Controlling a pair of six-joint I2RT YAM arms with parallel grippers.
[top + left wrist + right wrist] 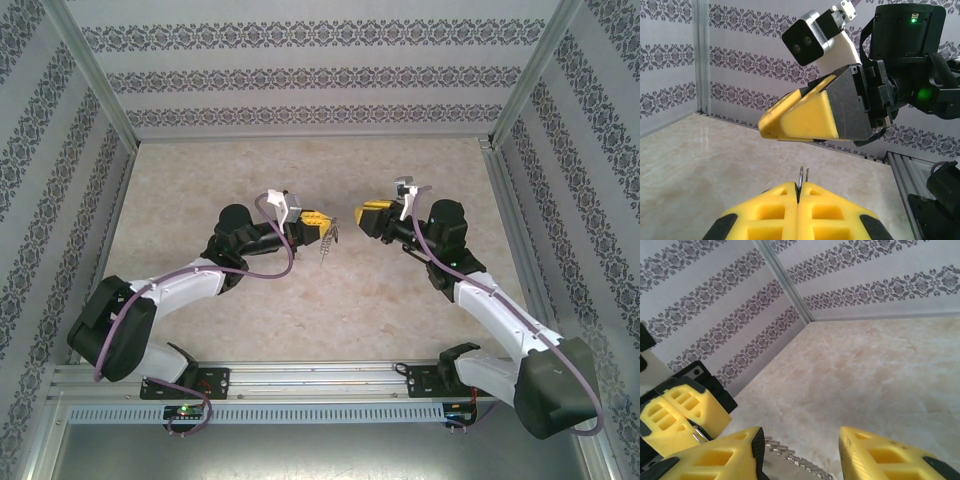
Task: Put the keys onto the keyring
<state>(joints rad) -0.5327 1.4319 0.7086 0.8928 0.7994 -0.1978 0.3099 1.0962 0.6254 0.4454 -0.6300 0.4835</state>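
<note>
I will take the keyring's end sticking out [801, 174] with my right gripper before my left gripper regrasps it, since my left gripper's fingers cover most of the keyring's thin loop.
My left gripper [312, 228] hovers over the middle of the table, shut on the keyring [328, 240], whose grey loop and jagged chain hang from its tips. In the left wrist view a thin end of the keyring [803, 176] sticks up from the closed fingers [785, 200]. My right gripper [362, 215] faces it, a short gap to the right. Its fingers [747, 452] stand partly apart with nothing between them. Beyond them the jagged silver chain runs toward the right finger and leaves the frame.
Patterned walls and aluminium posts [95, 85] close the marble table [320, 320] on three sides. A metal rail [320, 380] with both arm bases runs along the near edge. The right arm's wrist and camera [815, 37] loom close above my left gripper.
</note>
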